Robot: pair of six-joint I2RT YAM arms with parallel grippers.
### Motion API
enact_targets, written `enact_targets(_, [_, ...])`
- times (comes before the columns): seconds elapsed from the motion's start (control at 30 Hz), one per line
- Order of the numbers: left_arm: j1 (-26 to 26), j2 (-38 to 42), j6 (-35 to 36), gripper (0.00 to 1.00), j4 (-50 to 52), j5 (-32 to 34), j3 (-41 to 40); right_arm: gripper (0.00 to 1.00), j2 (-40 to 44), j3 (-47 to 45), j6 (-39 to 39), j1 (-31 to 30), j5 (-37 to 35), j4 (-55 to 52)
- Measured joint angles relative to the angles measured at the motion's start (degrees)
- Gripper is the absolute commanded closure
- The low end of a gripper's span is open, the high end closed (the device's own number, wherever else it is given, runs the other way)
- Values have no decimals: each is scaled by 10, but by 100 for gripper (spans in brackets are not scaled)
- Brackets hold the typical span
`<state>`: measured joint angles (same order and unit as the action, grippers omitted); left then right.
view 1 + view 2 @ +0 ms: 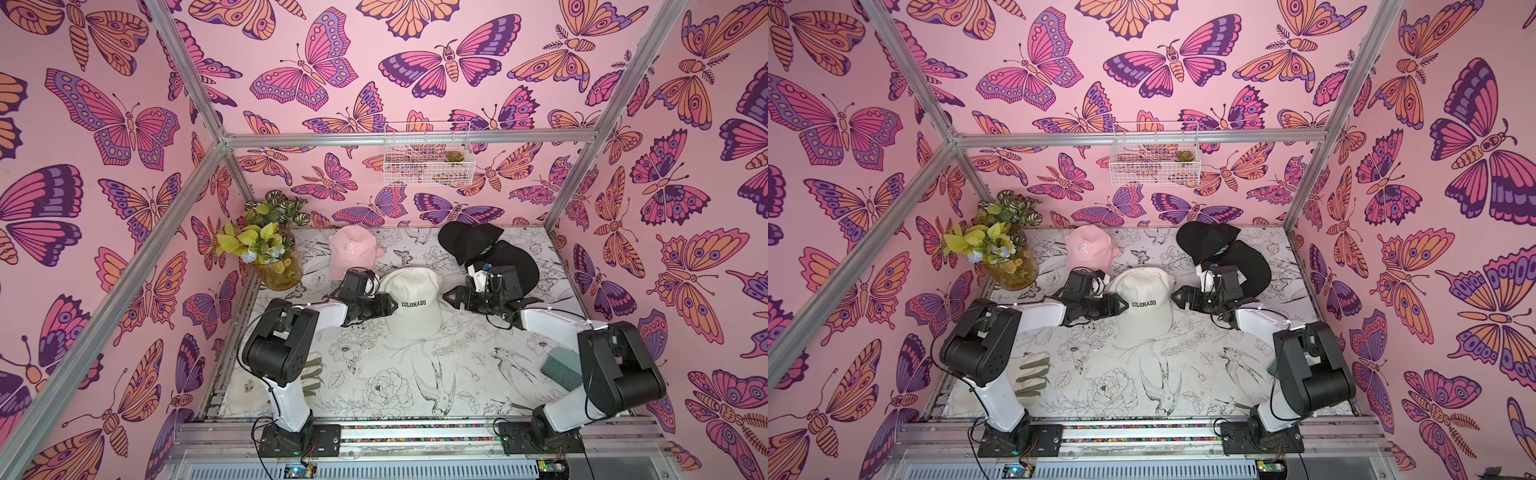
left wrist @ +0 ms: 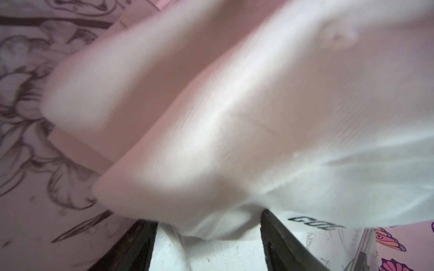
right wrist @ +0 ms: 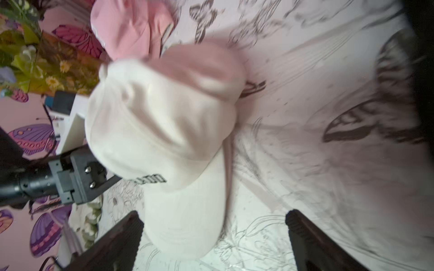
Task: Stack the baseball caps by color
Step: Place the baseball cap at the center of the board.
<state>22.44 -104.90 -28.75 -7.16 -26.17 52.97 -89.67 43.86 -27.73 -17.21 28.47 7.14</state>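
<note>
The robot's right gripper will next move to the black caps at the back and close on the near edge of their pile [image 1: 472,260].
A cream cap [image 1: 413,303] lettered COLORADO lies mid-table in both top views, with more cream fabric showing under its back edge. My left gripper [image 1: 392,305] is at its left side; in the left wrist view that gripper [image 2: 207,225] has its jaws apart, with cream cloth between them. My right gripper [image 1: 446,297] is just right of the cap, open and empty. In its wrist view, the right gripper [image 3: 214,214] is beside the cap's brim [image 3: 185,225]. A pink cap [image 1: 351,253] lies at the back left. Black caps [image 1: 469,241] are piled at the back right.
A glass vase of plants [image 1: 278,270] stands at the back left corner. A cream glove with green fingers [image 1: 313,374] lies under the left arm, and a teal brush-like thing [image 1: 561,368] lies beside the right arm. A wire basket [image 1: 428,156] hangs on the back wall.
</note>
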Motion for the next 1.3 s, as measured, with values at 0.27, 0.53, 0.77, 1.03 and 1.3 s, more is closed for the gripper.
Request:
enact_targets(0.27, [16, -61, 0, 26, 6, -6, 79, 0, -31, -26, -31, -34, -19, 68])
enact_targets(0.53, [16, -134, 2, 23, 35, -2, 190, 1, -114, 61, -34, -43, -120, 25])
enact_targets(0.77, [12, -224, 28, 20, 90, 25, 345, 2, -202, 211, -27, -43, -175, -31])
enact_targets(1.03, [-14, -284, 37, 19, 136, 54, 461, 2, -334, 404, -10, -43, -195, -81])
enact_targets(1.3, [-24, -285, 36, 19, 152, 41, 468, 1, -413, 524, 13, -27, -161, -89])
